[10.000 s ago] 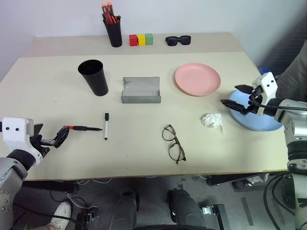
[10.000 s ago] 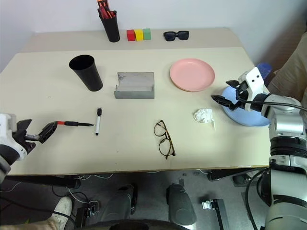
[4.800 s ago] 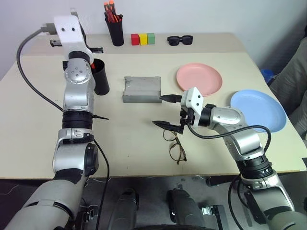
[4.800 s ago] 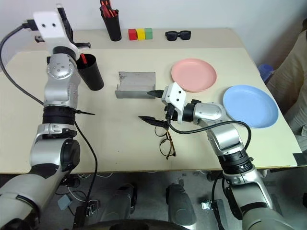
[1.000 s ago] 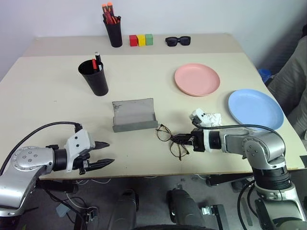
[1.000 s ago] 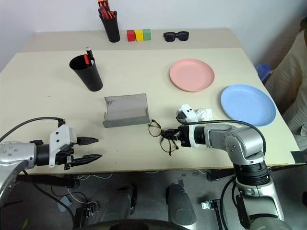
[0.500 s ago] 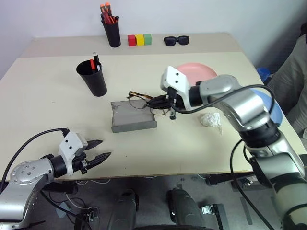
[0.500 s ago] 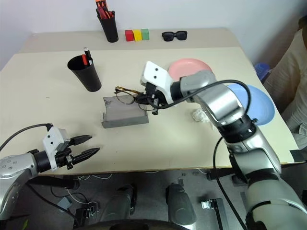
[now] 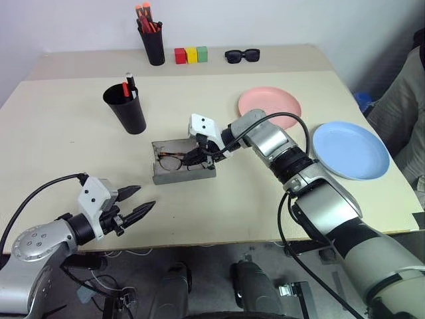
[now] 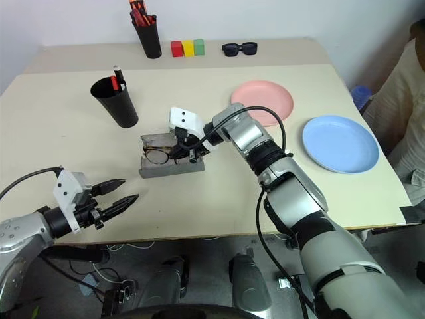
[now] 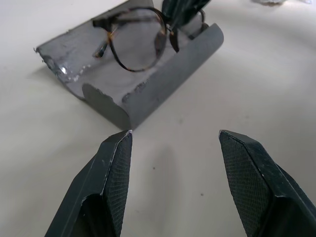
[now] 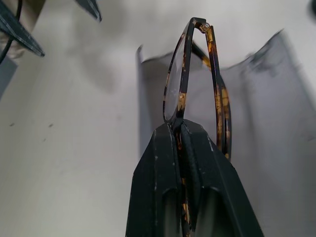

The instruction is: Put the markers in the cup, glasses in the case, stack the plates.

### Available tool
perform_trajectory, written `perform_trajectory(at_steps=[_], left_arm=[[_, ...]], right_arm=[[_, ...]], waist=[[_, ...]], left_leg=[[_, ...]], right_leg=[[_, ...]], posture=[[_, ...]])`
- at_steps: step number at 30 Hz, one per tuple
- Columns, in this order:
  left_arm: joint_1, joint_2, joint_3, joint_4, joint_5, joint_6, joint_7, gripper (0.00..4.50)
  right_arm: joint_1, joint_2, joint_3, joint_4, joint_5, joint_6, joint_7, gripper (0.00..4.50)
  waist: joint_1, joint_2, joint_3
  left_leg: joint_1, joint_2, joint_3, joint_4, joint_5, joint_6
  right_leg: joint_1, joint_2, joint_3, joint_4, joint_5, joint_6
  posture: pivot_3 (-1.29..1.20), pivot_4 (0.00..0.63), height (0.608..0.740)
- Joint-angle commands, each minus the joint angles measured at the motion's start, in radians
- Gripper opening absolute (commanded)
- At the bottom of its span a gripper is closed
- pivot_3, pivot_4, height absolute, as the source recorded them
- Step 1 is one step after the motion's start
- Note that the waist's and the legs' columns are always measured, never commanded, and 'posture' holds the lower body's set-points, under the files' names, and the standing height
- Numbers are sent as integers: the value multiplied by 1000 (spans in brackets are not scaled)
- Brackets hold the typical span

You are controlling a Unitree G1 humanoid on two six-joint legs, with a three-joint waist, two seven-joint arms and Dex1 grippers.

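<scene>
Next, my left gripper closes on the way and moves next to the grey case's far edge (image 9: 160,141) (image 11: 48,43), at the end by the black cup, just behind it.
The grey case (image 9: 184,175) lies open at the table's middle. The dark-rimmed glasses (image 9: 172,161) stand tilted inside it, with my right gripper (image 9: 194,157) shut on their frame at one lens edge; the right wrist view shows the fingers (image 12: 163,163) pinching the rim of the glasses (image 12: 183,74). My left gripper (image 9: 146,197) hovers open near the front left edge, pointing at the case (image 11: 163,84), empty. Both markers (image 9: 127,87) stand in the black cup (image 9: 125,111). The pink plate (image 9: 269,106) and the blue plate (image 9: 350,149) lie apart on the right.
A black pen holder (image 9: 152,41) with orange-red pens, three coloured blocks (image 9: 188,54) and black sunglasses (image 9: 242,56) line the table's back. A person's sleeve (image 9: 405,100) shows at the right edge.
My right gripper has carried the glasses left and down from above the case into it. The left gripper has come back from the black cup toward the front edge and partly closed.
</scene>
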State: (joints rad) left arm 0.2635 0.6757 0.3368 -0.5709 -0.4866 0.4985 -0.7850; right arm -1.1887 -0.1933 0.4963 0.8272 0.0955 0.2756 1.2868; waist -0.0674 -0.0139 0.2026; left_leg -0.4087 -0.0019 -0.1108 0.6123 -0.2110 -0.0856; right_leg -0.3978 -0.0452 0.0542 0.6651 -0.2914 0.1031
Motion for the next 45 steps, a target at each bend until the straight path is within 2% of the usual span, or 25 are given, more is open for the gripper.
perform_trajectory(at_steps=[1, 5, 6, 9, 11, 13, 17, 22, 24, 29, 36, 45], left_arm=[[-5, 9, 42, -34, -32, 16, 21, 2864], [-121, -11, 68, 0, -99, 121, 132, 2864], [-160, -13, 67, 14, -111, 157, 163, 2864], [-311, -28, 27, 64, -144, 256, 245, 2026], [-398, -35, -36, 88, -108, 270, 281, 1055], [-535, -57, -121, 174, -48, 331, 362, 38], [-824, -114, -257, 454, 35, 453, 432, 38], [-1055, -168, -332, 798, 117, 373, 370, 38], [-1120, -177, -364, 911, 147, 350, 331, 38], [-1184, -163, -442, 1031, 206, 332, 204, 38], [-1119, -78, -498, 905, 218, 319, 17, 38], [-851, 21, -438, 494, 163, 212, -111, 38]], right_arm=[[-47, 15, -52, 15, -15, -31, 14, 1493], [-47, 5, -113, -36, -13, -64, -32, 3417], [-43, -4, -122, -54, -17, -72, -40, 3417], [-16, -46, -165, -135, -22, -68, -89, 3481], [20, -81, -189, -217, -18, -50, -107, 3481], [103, -137, -213, -383, -4, -34, -113, 3481], [332, -253, -274, -761, 42, -31, -119, 3481], [616, -399, -332, -1118, 68, 97, -170, 3481], [711, -443, -362, -1224, 89, 138, -193, 3481], [839, -520, -449, -1345, 128, 247, -249, 3481], [875, -553, -493, -1348, 154, 277, -307, 3481], [814, -476, -486, -1197, 177, 266, -404, 3481]], waist=[[-1, 0, 0], [1, 0, 0], [3, 0, 0], [1, 0, 0], [6, 0, 0], [20, -1, -1], [37, -1, -1], [25, -1, -1], [22, -1, -1], [13, -1, -1], [21, -1, -1], [22, -1, -1]], left_leg=[[0, 0, 0, 0, 0, 0], [0, 0, -1, 0, 0, 0], [0, 0, -1, 0, 0, 0], [0, -1, -1, 1, 0, 0], [0, -1, -1, 1, 0, 0], [0, -1, -2, 1, 0, 0], [-1, -2, -3, 1, 0, 0], [-2, -3, -1, 1, 0, 0], [-2, -2, -4, 1, 0, 0], [-1, -2, -2, 1, 0, -1], [-1, -2, -2, 1, 0, -1], [-1, -2, -2, 1, 0, -1]], right_leg=[[0, 0, 0, 0, 0, 0], [0, 0, 0, 0, 0, 0], [0, 0, -1, 0, 0, 0], [1, 0, -1, 1, 0, 0], [1, 0, -1, 1, 0, 1], [1, -1, -1, 0, 0, 1], [1, -1, -2, 0, 0, 2], [0, -2, -1, 0, 0, 2], [0, 0, -2, 0, -1, 2], [1, -1, -1, 0, -1, 2], [1, -1, -1, 0, -1, 2], [2, -1, -1, 0, -1, 2]], posture=[[0, 150, 740], [0, 150, 740], [0, 150, 740], [0, 150, 740], [0, 150, 740], [0, 150, 740], [0, 150, 740], [0, 150, 740], [0, 150, 740], [0, 150, 740], [0, 150, 740], [0, 150, 740]])
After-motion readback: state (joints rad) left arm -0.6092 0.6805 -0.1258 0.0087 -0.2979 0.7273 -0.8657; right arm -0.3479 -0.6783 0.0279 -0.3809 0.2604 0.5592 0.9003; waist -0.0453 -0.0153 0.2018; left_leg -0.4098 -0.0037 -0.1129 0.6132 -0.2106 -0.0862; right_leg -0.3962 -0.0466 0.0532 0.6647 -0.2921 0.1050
